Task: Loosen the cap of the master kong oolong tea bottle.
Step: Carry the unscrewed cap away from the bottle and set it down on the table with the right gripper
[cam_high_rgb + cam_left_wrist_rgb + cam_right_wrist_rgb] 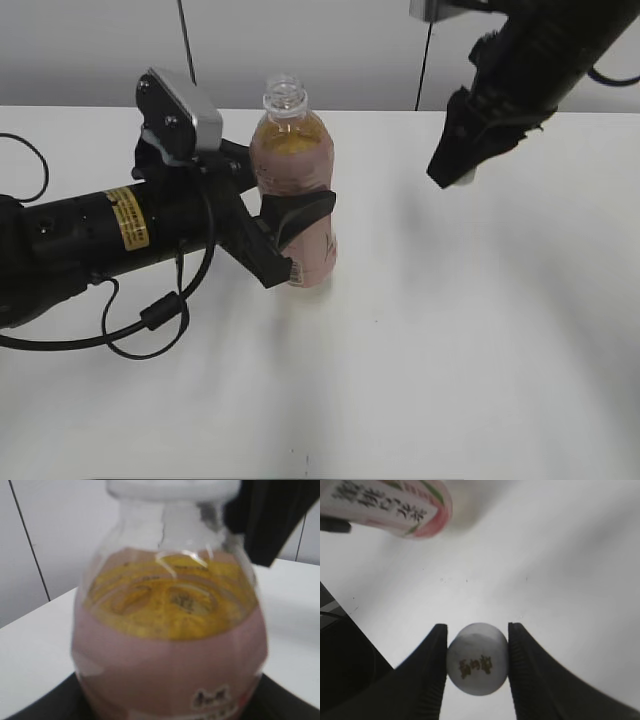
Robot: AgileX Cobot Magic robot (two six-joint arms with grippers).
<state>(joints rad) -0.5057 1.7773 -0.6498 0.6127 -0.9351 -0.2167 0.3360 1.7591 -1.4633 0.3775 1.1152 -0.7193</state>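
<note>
Next, I release the white cap, now in the air well above the table, from my right gripper on the bare white tabletop (459, 323) below it, well away from the bottle.
The master kong oolong tea bottle (293, 170) is held upright above the white table (480, 330), its neck open with no cap on it. My left gripper (285, 240) is shut on the bottle's pink-labelled body. In the left wrist view the bottle (170, 645) fills the frame, amber tea showing above the label. My right gripper (455, 172) hangs in the air to the right of the bottle, well above the table. In the right wrist view it (477, 652) is shut on the white cap (477, 659), whose dark mark faces the camera. The bottle's label (395, 505) shows at upper left.
A black cable (150, 320) hangs in loops from the left arm. A thin dark vertical line (425, 70) runs down the grey wall behind the table. Bare white tabletop lies to the right and in front of the bottle.
</note>
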